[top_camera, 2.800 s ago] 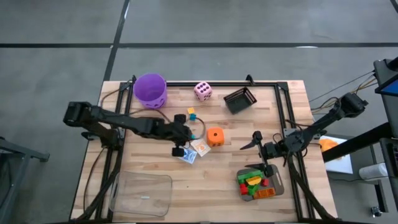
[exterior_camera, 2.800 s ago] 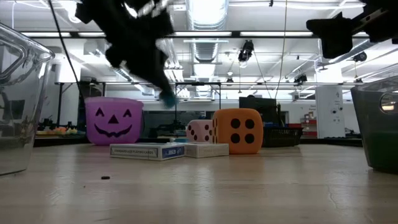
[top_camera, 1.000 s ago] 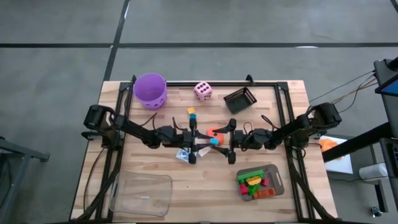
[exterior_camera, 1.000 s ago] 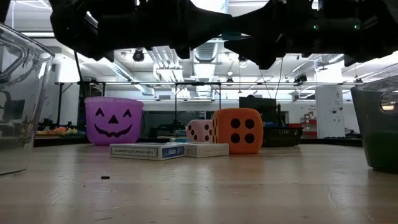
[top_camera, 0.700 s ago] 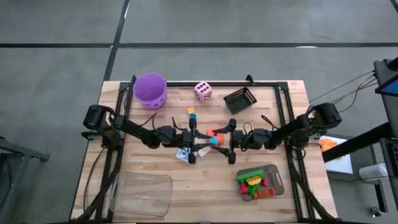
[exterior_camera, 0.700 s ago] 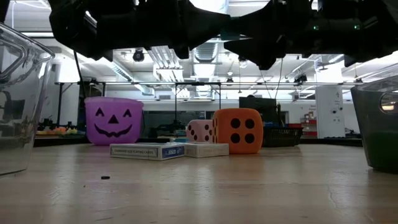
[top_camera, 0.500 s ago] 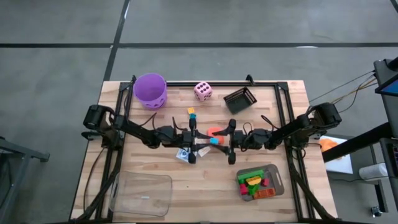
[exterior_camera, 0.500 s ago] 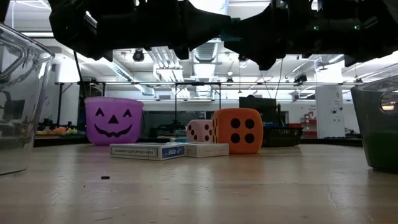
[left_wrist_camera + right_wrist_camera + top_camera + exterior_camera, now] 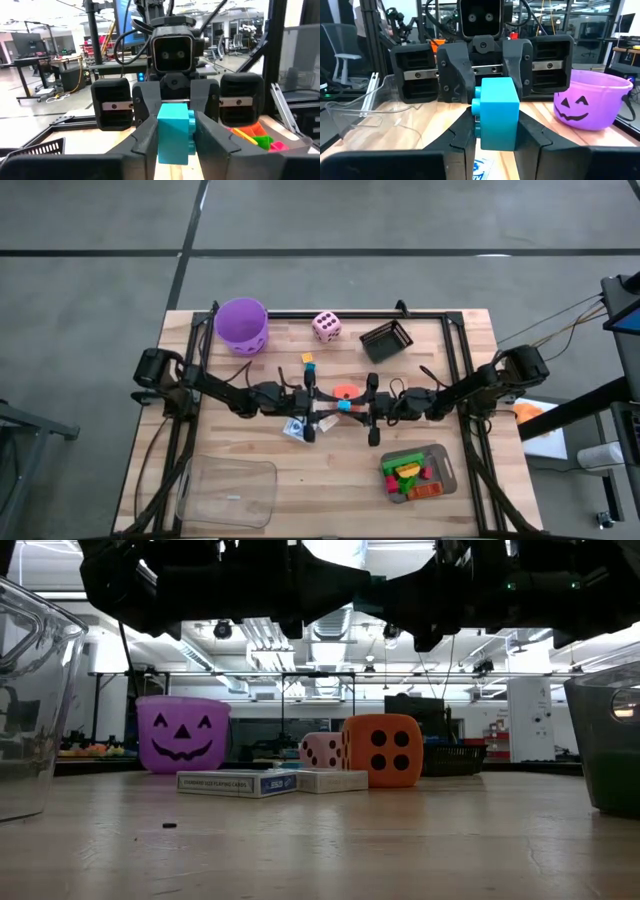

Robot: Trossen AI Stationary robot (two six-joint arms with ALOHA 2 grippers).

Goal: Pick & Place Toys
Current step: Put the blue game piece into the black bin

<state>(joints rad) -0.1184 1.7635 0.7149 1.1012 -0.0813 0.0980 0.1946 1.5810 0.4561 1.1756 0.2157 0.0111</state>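
Next, my right gripper lets go of the blue brick in the grey tray (image 9: 420, 470), next to the yellow brick.
A blue brick (image 9: 343, 406) hangs in the air over the middle of the table, between my two grippers, which face each other level. My left gripper (image 9: 328, 408) reaches in from the table's left and is shut on the brick (image 9: 173, 132). My right gripper (image 9: 358, 407) comes from the right and is shut on the same brick (image 9: 497, 112). Below them the orange die (image 9: 346, 392) and two card packs (image 9: 300, 428) rest on the table. The pink die (image 9: 326, 326) sits at the far edge. My left gripper pinches the brick's left-hand end (image 9: 165, 145) between its two fingers (image 9: 145, 142), on the near and far faces. The fingers lie level, coming from the table's left. The brick is lifted clear of the table. My right gripper pinches the brick's right-hand end (image 9: 495, 135) between its two fingers (image 9: 532, 132), on the near and far faces. They lie level, coming from the table's right, with their tips facing the left gripper's. The brick hangs clear between both holds.
A purple bucket (image 9: 242, 325) stands at the far left and a black basket (image 9: 386, 340) at the far right. A grey tray (image 9: 440, 472) with several bricks lies near right, a clear bin (image 9: 228, 490) near left. Small bricks (image 9: 308, 361) lie behind the left gripper.
My right gripper has shut, its wide-spread fingers closing onto the blue brick that my left gripper holds. Both arms have stayed at the middle of the table, and the brick has been held at about the same height in the air.
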